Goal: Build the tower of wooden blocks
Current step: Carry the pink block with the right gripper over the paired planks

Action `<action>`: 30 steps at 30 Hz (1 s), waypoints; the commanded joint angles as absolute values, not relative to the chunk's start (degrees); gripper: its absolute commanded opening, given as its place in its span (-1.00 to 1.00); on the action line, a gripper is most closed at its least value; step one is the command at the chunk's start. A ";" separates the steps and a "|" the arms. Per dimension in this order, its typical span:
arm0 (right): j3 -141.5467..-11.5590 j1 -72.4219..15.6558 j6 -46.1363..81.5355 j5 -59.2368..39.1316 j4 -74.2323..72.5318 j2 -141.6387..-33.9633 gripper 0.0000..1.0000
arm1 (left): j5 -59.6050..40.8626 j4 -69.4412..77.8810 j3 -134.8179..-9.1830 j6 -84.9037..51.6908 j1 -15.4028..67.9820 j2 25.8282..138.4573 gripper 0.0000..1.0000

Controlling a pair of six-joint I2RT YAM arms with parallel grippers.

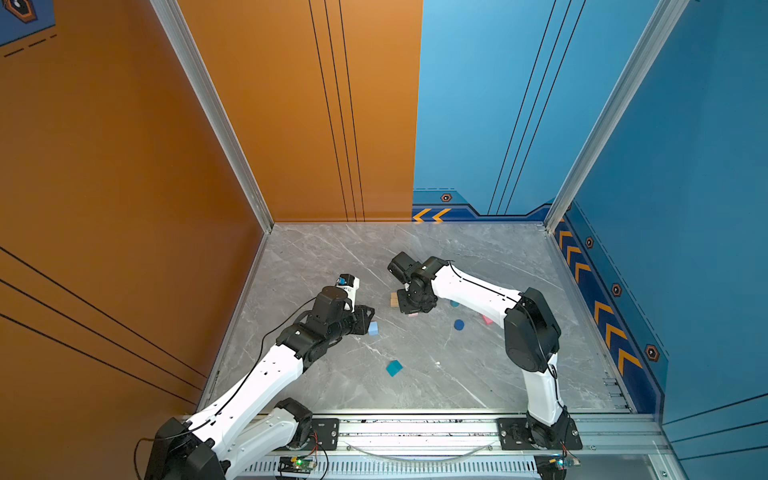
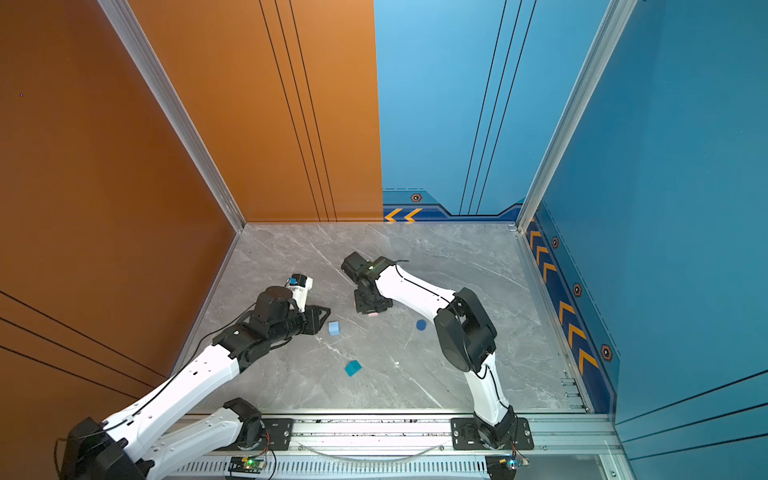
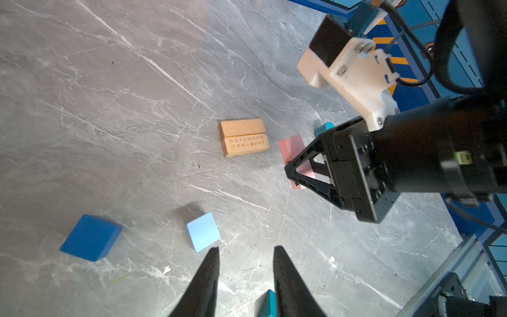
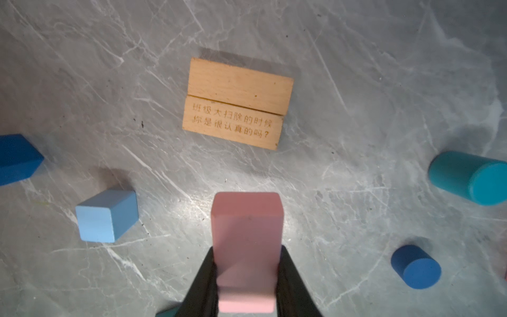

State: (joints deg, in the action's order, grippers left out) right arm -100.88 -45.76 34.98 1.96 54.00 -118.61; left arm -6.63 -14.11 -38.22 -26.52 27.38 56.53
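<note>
I should use my right gripper to release the pink bar, now just short of the tan bars, laying it crosswise on the tan bars' end nearer the light-blue cube (image 1: pixel 397 300) (image 4: pixel 214 100).
Two tan bars (image 4: pixel 236 104) lie side by side on the floor, also seen in the left wrist view (image 3: pixel 244 137). My right gripper (image 4: pixel 247 248) is shut on a pink bar (image 4: pixel 247 225) and hovers just short of them (image 1: pixel 409 307). My left gripper (image 3: pixel 246 248) is open and empty, right beside the light-blue cube (image 3: pixel 203 232) (image 1: pixel 373 328). A dark-blue cube (image 3: pixel 91 237) lies past it. The teal cube (image 1: pixel 394 368) sits nearer the front. A dark-blue cylinder (image 4: pixel 415 266) and a teal cylinder (image 4: pixel 469 177) stand upright, to the right of the right gripper in a top view.
A second pink bar (image 1: pixel 487 319) shows partly behind the right arm's elbow (image 1: pixel 530 328). Orange wall (image 1: pixel 124 208) closes the left side, blue wall (image 1: pixel 685 249) the right. The rail (image 1: pixel 415 432) with both arm bases runs along the front edge.
</note>
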 commanded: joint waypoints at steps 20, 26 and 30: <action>-120.86 -45.07 42.23 4.39 60.19 -133.99 -0.75 | -13.25 -16.26 -40.25 -24.43 20.26 58.86 -0.29; -122.64 -44.22 43.35 4.48 60.86 -135.41 -0.71 | -13.81 -15.36 -39.87 -24.42 19.56 58.65 -0.30; -123.87 -43.90 43.54 4.37 61.08 -136.42 -0.69 | -14.08 -15.12 -39.55 -24.43 19.03 58.56 -0.30</action>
